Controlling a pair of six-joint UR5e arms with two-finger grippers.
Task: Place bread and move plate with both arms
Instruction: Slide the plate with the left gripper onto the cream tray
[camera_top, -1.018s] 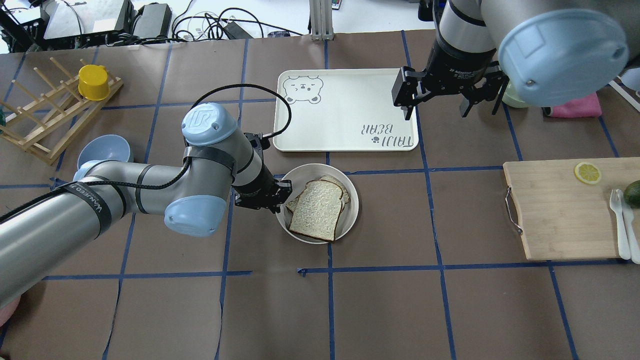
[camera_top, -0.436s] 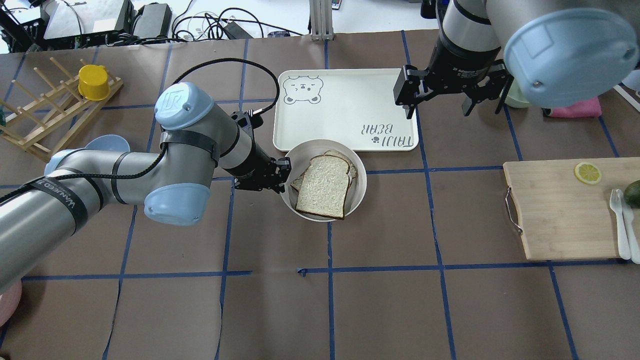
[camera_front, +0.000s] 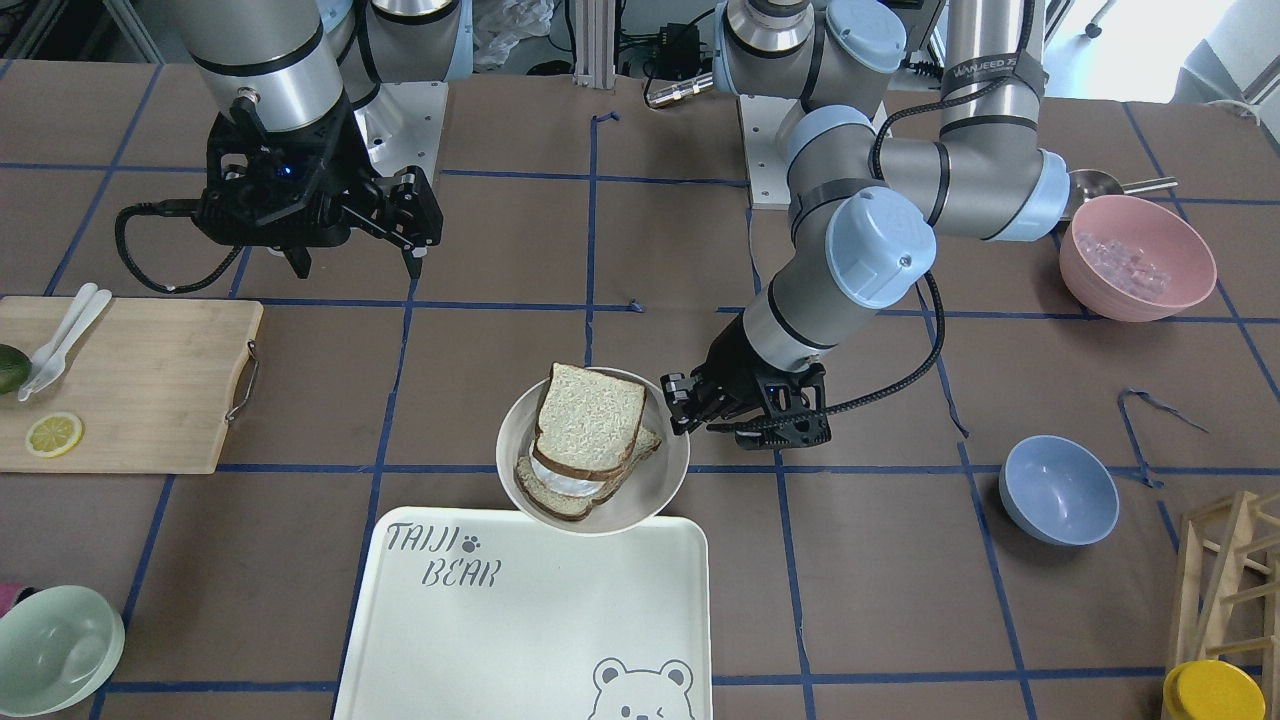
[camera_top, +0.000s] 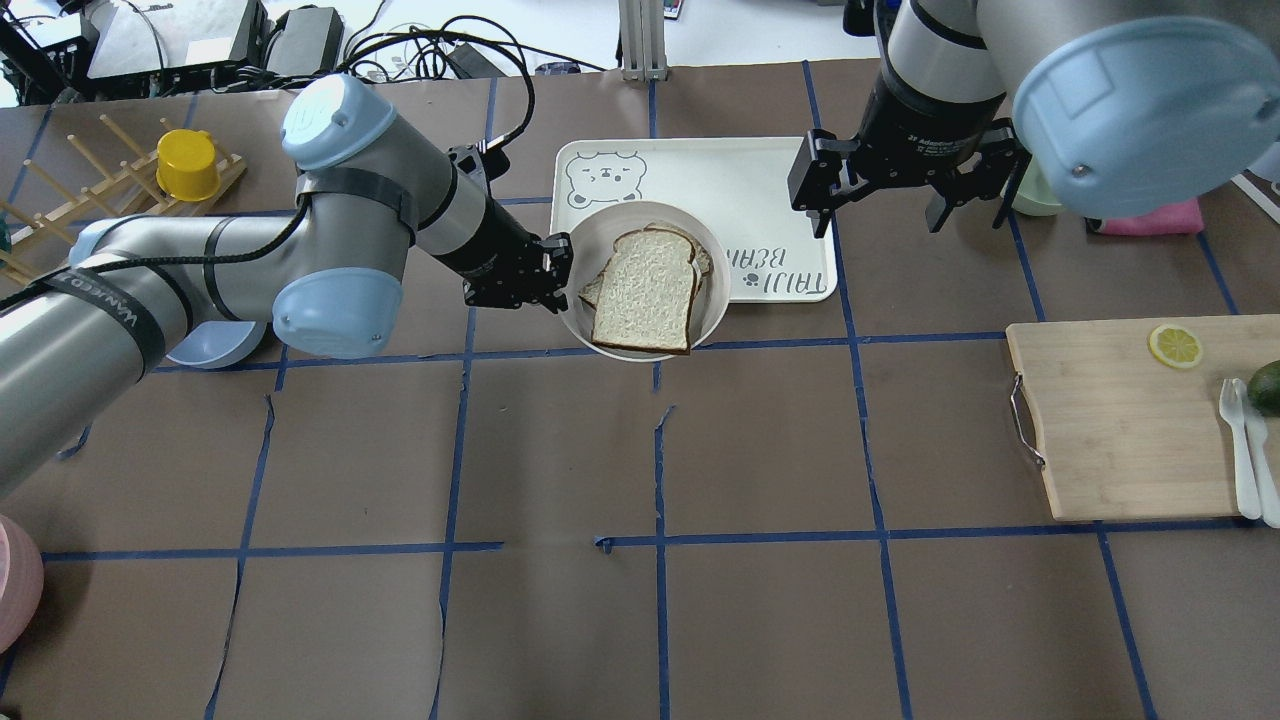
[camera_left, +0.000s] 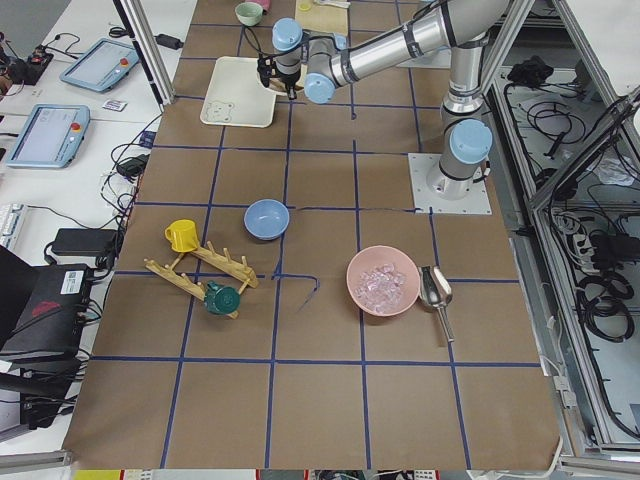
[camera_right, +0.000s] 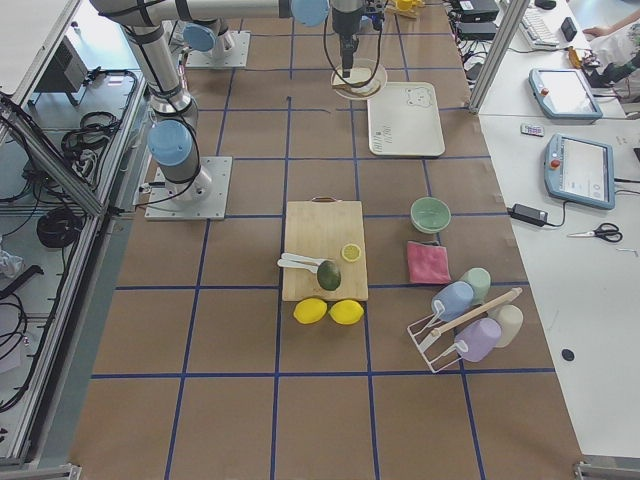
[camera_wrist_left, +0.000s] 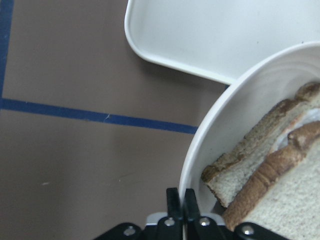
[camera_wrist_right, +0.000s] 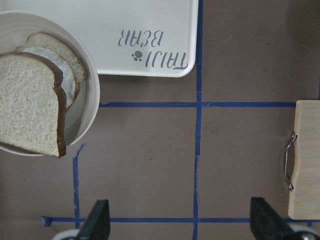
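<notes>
Next, my left gripper releases the cream plate on the tray (camera_front: 548, 628) between lettering and bear drawing.
The cream plate (camera_top: 706, 306) hangs over the near left part of the tray (camera_top: 745, 175), with my left gripper (camera_top: 562, 272) shut on its left rim. The bread (camera_top: 645, 290) lies on top in the plate, over another slice with white egg showing under it (camera_front: 570, 483). In the left wrist view the fingers (camera_wrist_left: 173, 200) pinch the plate rim (camera_wrist_left: 200, 150) beside the bread (camera_wrist_left: 285, 200). In the front view the left gripper (camera_front: 672, 405) holds the plate (camera_front: 512, 440) at the tray's edge. My right gripper (camera_top: 880, 200) hovers open and empty high above the table, well away from the tray (camera_front: 357, 262).
A wooden cutting board (camera_top: 1110, 420) with a lemon slice (camera_top: 1175, 345), an avocado and white cutlery lies at the right. A blue bowl (camera_front: 1058, 490), a pink bowl (camera_front: 1137, 257), a wooden rack (camera_top: 90, 230) with a yellow cup (camera_top: 187, 165) and a green bowl (camera_front: 55, 650) stand around.
My left gripper has carried the plate with the bread away from the robot, from the bare table onto the tray's near edge. The right gripper has barely moved and stays open.
</notes>
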